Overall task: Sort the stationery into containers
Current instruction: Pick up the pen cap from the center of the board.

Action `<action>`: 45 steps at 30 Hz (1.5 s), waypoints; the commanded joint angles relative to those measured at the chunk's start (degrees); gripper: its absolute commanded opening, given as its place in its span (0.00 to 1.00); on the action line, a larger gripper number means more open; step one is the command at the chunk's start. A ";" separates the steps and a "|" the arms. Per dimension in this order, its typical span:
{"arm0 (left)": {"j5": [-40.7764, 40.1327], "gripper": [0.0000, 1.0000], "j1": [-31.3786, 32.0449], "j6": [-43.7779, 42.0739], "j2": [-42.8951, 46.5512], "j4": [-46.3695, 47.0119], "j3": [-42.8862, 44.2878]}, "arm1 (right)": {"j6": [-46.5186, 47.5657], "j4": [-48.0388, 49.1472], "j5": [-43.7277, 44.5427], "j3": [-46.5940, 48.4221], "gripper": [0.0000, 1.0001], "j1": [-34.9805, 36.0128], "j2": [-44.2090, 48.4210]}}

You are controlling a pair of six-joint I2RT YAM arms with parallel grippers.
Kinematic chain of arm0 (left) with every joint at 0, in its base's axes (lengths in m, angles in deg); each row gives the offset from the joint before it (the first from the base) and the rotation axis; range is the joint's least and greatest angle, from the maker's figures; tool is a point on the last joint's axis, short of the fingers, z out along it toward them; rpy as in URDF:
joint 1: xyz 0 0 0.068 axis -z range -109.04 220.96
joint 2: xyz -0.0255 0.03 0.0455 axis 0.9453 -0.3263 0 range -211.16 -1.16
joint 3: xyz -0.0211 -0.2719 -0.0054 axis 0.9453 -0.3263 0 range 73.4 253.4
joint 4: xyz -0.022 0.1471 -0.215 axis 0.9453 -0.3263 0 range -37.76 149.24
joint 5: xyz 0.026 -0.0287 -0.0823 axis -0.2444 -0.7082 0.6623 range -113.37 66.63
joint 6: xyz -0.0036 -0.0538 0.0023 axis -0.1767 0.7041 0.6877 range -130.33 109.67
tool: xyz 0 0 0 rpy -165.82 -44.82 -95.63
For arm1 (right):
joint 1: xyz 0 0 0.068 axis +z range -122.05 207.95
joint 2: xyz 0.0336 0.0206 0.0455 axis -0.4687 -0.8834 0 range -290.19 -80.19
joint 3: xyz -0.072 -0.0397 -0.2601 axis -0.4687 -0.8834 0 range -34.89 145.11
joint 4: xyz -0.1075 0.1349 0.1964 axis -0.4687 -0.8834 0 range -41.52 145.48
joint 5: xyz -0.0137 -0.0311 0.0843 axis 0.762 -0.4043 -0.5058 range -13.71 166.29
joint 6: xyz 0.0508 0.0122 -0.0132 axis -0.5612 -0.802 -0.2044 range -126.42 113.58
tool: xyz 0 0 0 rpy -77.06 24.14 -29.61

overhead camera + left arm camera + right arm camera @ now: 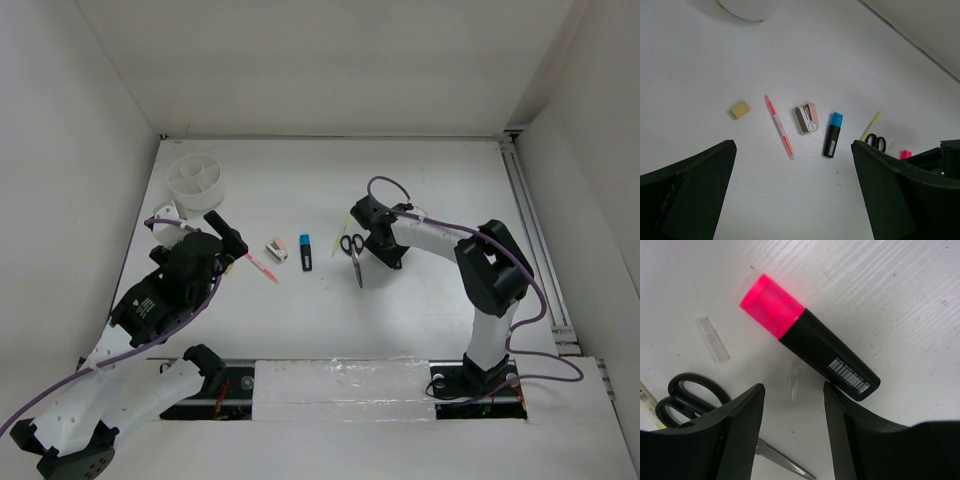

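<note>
The pink pen is next: my left gripper needs to move to it and close on the near end of its pale middle band (267, 273) (784, 135).
The white round cup (197, 182) with inner dividers stands at the back left. In a row on the table lie a tan eraser (740, 109), a pink pen (779, 127), a small white-pink piece (807, 118), a blue-capped marker (832, 134), a pale-yellow stick (870, 125) and black-handled scissors (876, 141). My left gripper (793, 160) hovers wide open near the pen with nothing in it. My right gripper (792, 405) is open low over the table. The pink-capped marker (807, 342) lies just past its fingertips, against the right one, with a small clear plastic bit between the jaws.
Two small clear plastic bits (712, 339) lie by the pink-capped marker. The scissors (685, 395) lie just left of my right gripper, their blade passing under its left finger. White walls enclose the table (420, 170) on three sides.
</note>
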 commanded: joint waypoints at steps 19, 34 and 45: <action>0.02 1.00 -0.03 -0.84 2.00 1.71 -0.72 | -1.14 -2.38 -0.76 1.27 0.38 -1.95 -3.00; 2.91 1.00 -0.03 -1.36 -2.83 1.71 0.95 | 3.33 -3.71 1.33 2.41 0.00 0.06 3.23; 11.27 1.00 -0.03 21.97 -20.14 0.05 0.60 | 30.57 10.01 3.28 1.80 0.00 11.13 23.45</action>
